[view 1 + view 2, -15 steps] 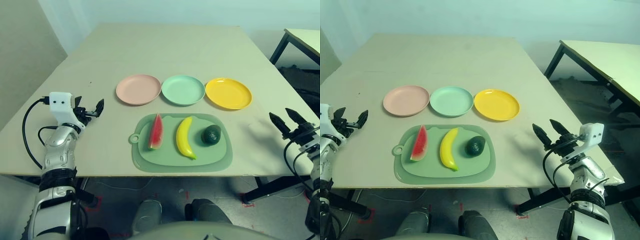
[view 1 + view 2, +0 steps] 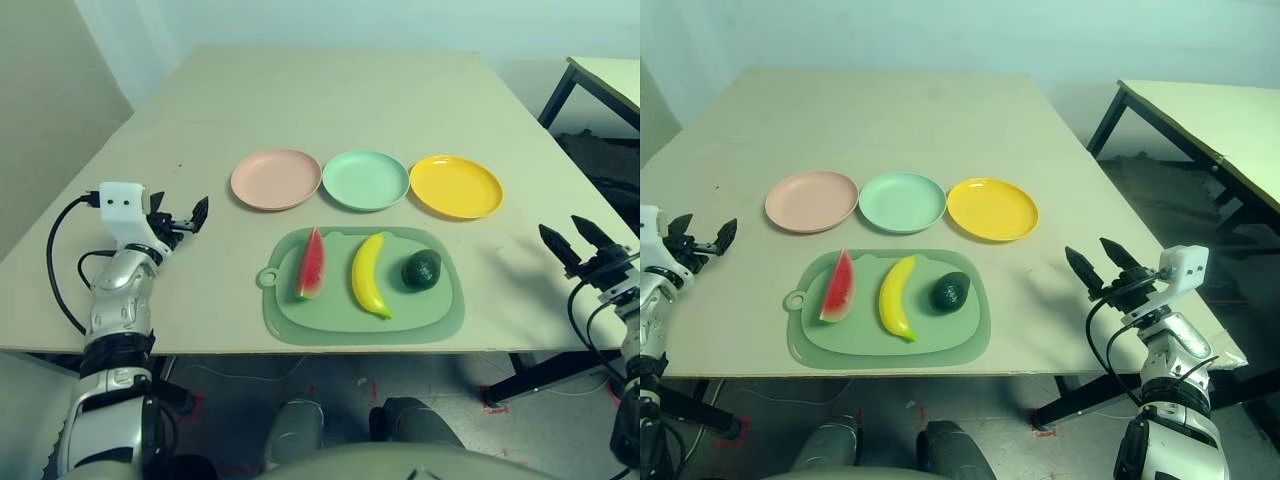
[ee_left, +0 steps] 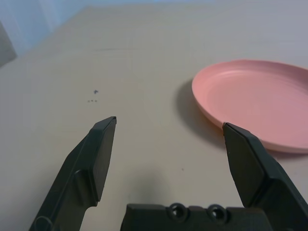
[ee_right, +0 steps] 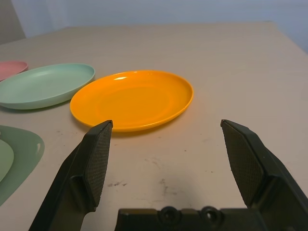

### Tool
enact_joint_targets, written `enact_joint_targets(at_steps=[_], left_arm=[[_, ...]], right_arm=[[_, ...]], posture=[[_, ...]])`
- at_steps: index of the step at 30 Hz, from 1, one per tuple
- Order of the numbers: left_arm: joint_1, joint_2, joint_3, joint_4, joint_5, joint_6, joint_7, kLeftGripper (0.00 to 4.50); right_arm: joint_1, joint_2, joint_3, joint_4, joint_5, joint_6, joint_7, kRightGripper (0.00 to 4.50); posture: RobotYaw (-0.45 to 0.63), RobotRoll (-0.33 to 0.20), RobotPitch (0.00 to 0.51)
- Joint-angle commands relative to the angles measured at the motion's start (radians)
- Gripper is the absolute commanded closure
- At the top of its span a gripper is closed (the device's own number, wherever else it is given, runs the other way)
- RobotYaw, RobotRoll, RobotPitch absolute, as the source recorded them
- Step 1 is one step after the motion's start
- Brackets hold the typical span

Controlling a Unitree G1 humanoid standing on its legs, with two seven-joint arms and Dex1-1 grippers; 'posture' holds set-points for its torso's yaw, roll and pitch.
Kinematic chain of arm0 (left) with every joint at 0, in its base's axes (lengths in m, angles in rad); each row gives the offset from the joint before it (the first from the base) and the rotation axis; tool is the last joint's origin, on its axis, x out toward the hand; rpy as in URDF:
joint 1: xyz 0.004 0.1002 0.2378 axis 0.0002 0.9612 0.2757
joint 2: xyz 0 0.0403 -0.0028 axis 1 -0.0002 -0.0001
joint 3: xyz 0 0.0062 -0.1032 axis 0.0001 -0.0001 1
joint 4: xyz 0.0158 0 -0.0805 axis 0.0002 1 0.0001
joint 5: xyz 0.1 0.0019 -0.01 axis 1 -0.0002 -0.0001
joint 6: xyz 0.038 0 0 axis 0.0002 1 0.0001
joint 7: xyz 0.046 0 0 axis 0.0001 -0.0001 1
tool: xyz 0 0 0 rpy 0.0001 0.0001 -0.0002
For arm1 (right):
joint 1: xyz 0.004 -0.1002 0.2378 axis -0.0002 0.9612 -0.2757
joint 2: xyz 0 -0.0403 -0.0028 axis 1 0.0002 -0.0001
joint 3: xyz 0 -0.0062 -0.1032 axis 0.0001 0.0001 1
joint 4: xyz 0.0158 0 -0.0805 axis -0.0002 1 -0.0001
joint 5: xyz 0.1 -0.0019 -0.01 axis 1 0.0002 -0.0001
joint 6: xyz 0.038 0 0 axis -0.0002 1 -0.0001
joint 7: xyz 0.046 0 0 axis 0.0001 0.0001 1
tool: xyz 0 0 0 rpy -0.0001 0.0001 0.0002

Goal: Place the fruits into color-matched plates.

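Observation:
The dark green avocado beside the yellow banana is next, and my right gripper should go to it and close around the avocado's middle [image 2: 422, 269].
A red watermelon wedge [image 2: 311, 264], a yellow banana [image 2: 369, 274] and a dark green avocado [image 2: 422, 270] lie side by side on a green mat [image 2: 300, 322]. Behind the mat stand a pale pink plate [image 2: 276, 179], a mint green plate [image 2: 366, 179] and a yellow plate [image 2: 456, 186] in a row. My left gripper [image 2: 192, 218] is open near the table's left edge, left of the pink plate [image 3: 255, 108]. My right gripper [image 2: 576, 241] is open at the right edge, facing the yellow plate [image 4: 132, 98]. Both hold nothing.
A second table [image 2: 1200, 120] stands off to the right, past a gap. A black cable [image 2: 55, 265] loops from my left wrist over the table's left edge. The far half of the table [image 2: 330, 90] is bare beige surface.

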Motion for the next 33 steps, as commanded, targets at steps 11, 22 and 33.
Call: enact_joint_targets(at_steps=[11,22,33], left_arm=[[0.113,0.146,-0.144,-0.373,-0.243,0.273,-0.652,0.03],[0.184,0.288,-0.222,-0.528,-0.236,0.324,-0.864,0.03],[0.206,0.293,-0.210,-0.551,-0.235,0.329,-0.873,0.03]], right_arm=[[-0.020,-0.017,0.080,-0.066,-0.076,0.027,-0.029,0.00],[-0.006,-0.282,0.448,-0.579,-0.328,0.084,0.214,0.00],[-0.370,-0.291,0.754,-0.707,-0.461,-0.097,0.495,0.00]], posture=[[0.05,0.000,0.020],[0.02,0.000,0.024],[0.04,0.000,0.026]])
